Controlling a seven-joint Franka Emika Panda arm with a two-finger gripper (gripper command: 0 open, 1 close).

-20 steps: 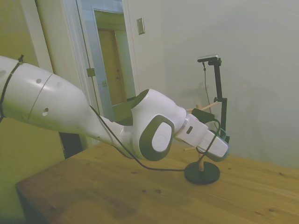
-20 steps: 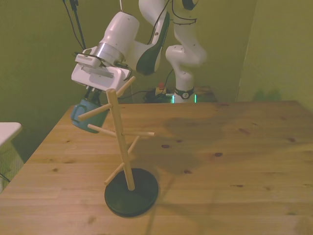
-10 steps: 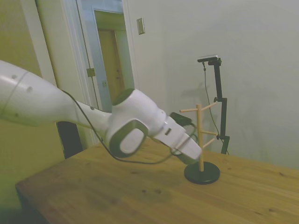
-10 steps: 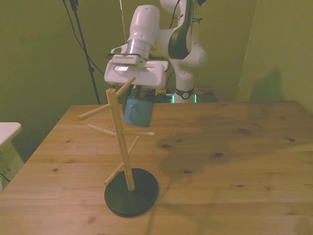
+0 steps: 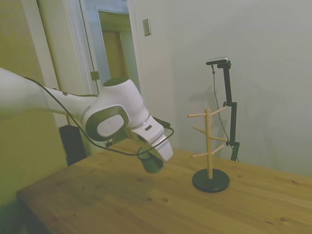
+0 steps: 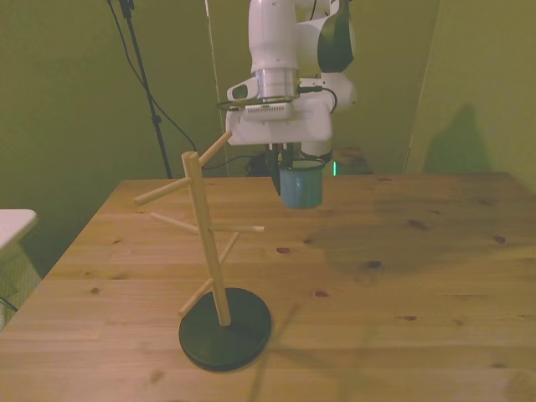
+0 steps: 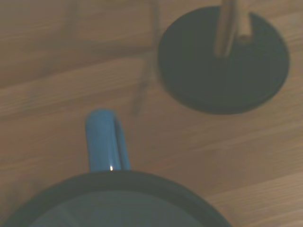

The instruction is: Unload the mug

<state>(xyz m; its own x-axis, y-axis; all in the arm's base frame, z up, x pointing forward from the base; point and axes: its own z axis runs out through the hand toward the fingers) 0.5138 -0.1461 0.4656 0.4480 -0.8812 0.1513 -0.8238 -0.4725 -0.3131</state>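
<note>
Next, I let go of the light-blue mug with my gripper on the table (image 5: 157, 194) next to the dark wood knot, near the black base of the tree.
The light-blue mug (image 6: 301, 186) hangs upright in the air above the table, off the wooden mug tree (image 6: 208, 243) and toward the front view's right of it. My gripper (image 6: 283, 174) is shut on the mug's rim from above. In the side view the mug (image 5: 152, 164) shows dark under the white hand, well left of the mug tree (image 5: 208, 146). The wrist view shows the mug's blue handle (image 7: 103, 140) and dark rim from close by, with the tree's black round base (image 7: 222, 66) beyond. All pegs of the tree are bare.
The wooden table (image 6: 402, 276) spreads wide toward the front view's right of the tree. A white object (image 6: 12, 224) sits off the table's edge at the front view's left. A door and wall stand behind the arm in the side view.
The mug came off a peg on the tree's far side and travelled with my gripper toward the front view's right, turning from tilted to upright. The tree stayed in place.
</note>
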